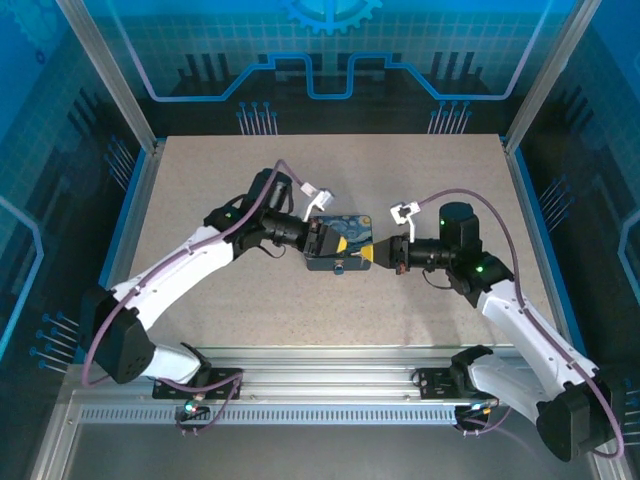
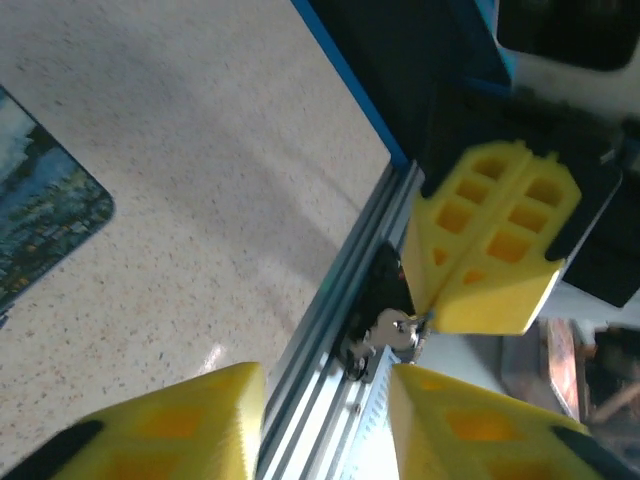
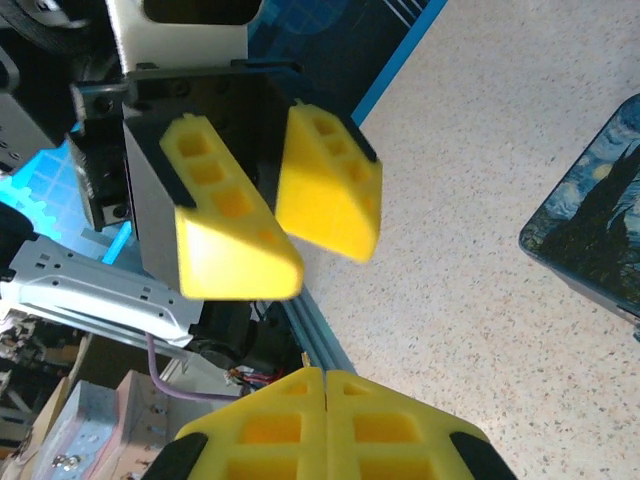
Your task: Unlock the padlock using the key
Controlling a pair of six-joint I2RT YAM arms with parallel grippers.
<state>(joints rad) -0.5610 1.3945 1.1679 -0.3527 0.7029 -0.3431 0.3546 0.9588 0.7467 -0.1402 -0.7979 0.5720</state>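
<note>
I can see just a short end of the key sticking out past my right gripper's fingers, so I will take that end (image 1: 357, 254) with my left gripper while my right gripper opens for a new hold.
My right gripper (image 3: 327, 375) is shut, its yellow pads pressed flat together. In the left wrist view a small silver key (image 2: 397, 330) with a ring hangs from the tip of the right gripper (image 2: 430, 315). My left gripper (image 2: 325, 400) faces it a short way off, open with nothing between its fingers (image 2: 200, 420). In the top view the left gripper (image 1: 325, 243) and the right gripper (image 1: 390, 255) point at each other above the tin. The padlock shows at the front edge of the tin in the top view.
A dark blue tin (image 1: 340, 245) with a swirly painting print lies on the speckled table (image 1: 300, 180) under the left gripper. The aluminium rail (image 1: 330, 385) runs along the near edge. Frame posts (image 1: 110, 70) stand at the back corners.
</note>
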